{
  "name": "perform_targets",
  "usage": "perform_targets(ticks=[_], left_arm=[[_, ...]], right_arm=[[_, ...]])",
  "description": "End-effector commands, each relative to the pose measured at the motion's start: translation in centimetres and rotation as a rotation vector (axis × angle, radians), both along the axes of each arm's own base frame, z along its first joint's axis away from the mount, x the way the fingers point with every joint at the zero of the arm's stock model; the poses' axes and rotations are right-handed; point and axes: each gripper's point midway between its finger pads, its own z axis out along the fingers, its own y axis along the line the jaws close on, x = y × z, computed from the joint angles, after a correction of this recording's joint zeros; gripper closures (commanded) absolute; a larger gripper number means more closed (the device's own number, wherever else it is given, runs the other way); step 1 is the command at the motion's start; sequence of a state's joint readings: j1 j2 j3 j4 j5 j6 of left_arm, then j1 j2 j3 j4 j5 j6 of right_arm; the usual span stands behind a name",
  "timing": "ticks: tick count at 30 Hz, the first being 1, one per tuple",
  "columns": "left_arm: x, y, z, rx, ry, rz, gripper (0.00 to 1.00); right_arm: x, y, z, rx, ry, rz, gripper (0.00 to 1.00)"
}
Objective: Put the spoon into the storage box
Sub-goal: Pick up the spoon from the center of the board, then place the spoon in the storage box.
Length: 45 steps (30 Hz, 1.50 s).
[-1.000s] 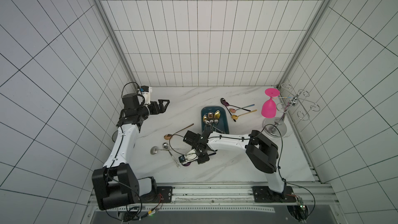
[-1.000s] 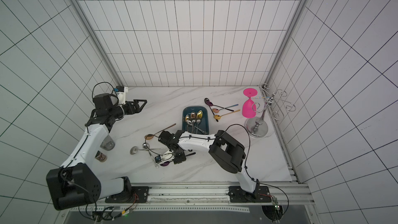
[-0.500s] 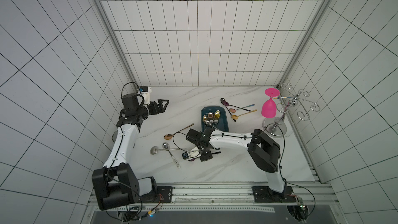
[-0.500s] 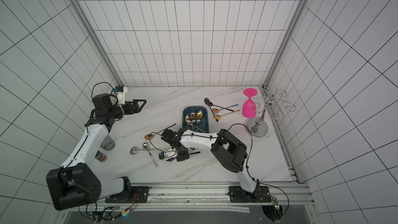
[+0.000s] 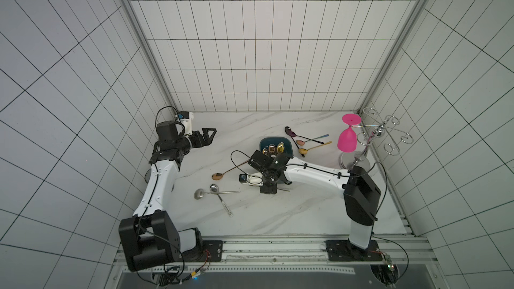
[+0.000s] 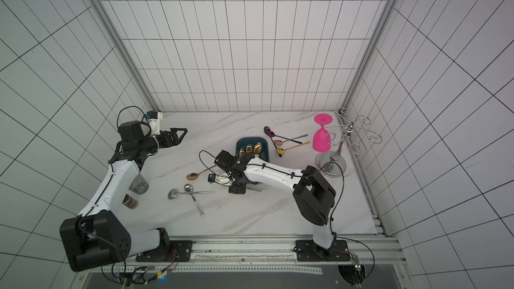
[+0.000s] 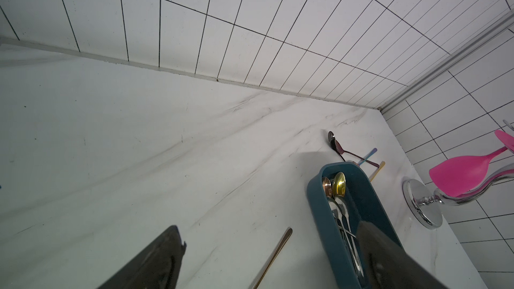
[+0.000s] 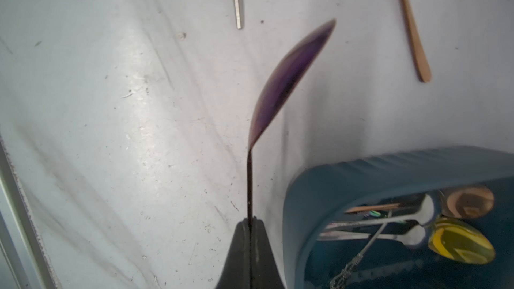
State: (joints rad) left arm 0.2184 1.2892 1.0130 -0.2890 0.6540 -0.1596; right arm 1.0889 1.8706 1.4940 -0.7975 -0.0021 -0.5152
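Observation:
Next, my right gripper sets the dark purple spoon, which hangs above the marble table, down beside the silver spoons in the storage box (image 5: 283,164) (image 8: 381,266), toward the coloured spoons.
A dark purple spoon (image 8: 289,82) hangs above the marble table, pinched by its thin handle in my right gripper (image 8: 251,222), which is shut on it. Its bowl points away from the fingers. The dark teal storage box (image 8: 361,168) lies just beside the held spoon, with several spoons (image 8: 459,243) inside it. In a top view my right gripper (image 5: 268,161) hovers at the near end of the storage box (image 5: 290,148) and hides the held spoon. At the back left my left gripper (image 5: 211,134) stands open and empty, well above the table.
A rose-gold spoon (image 5: 222,175) and two crossed silver spoons (image 5: 211,191) lie front-left of the box. Four coloured spoons (image 5: 306,141) lie to its back right. A pink goblet (image 5: 347,140) hangs upside down on a chrome rack (image 5: 356,159) at the right wall.
My right gripper has lifted the purple spoon and carried it from the front-left patch of table back toward the storage box. The left arm has stayed still.

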Motion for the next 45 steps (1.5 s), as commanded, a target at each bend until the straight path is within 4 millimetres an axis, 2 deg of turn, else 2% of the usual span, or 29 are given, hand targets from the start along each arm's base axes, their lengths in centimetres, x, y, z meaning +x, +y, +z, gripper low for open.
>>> perform_targets(ticks=[1, 6, 14, 20, 24, 32, 39, 41, 45], left_arm=[[0.0, 0.5, 0.6, 0.01, -0.02, 0.024, 0.01], [0.1, 0.7, 0.5, 0.001, -0.012, 0.029, 0.01], [0.2, 0.8, 0.4, -0.004, -0.009, 0.033, 0.01], [0.1, 0.7, 0.5, -0.011, -0.011, 0.028, 0.01], [0.0, 0.6, 0.3, -0.013, -0.015, 0.028, 0.01], [-0.1, 0.6, 0.5, -0.017, -0.013, 0.026, 0.01], [-0.2, 0.5, 0.5, -0.018, -0.013, 0.024, 0.01], [-0.2, 0.6, 0.6, -0.013, -0.015, 0.027, 0.01], [-0.4, 0.7, 0.5, -0.012, -0.014, 0.024, 0.01]], right_arm=[[3.6, 0.5, 4.3, 0.146, -0.031, -0.261, 1.0], [7.3, -0.2, 6.1, 0.211, -0.046, -0.527, 1.0], [11.5, -2.0, 7.3, 0.302, -0.055, -0.854, 1.0], [14.5, -5.4, 5.3, 0.327, 0.004, -1.099, 1.0], [15.8, -6.5, 3.5, 0.327, 0.039, -1.186, 1.0], [17.0, -7.8, 0.4, 0.263, 0.056, -1.251, 1.0], [16.8, -9.0, -1.3, 0.234, 0.087, -1.304, 1.0], [16.4, -9.2, -1.4, 0.229, 0.095, -1.313, 0.97], [16.2, -9.4, -1.2, 0.244, 0.088, -1.309, 0.85]])
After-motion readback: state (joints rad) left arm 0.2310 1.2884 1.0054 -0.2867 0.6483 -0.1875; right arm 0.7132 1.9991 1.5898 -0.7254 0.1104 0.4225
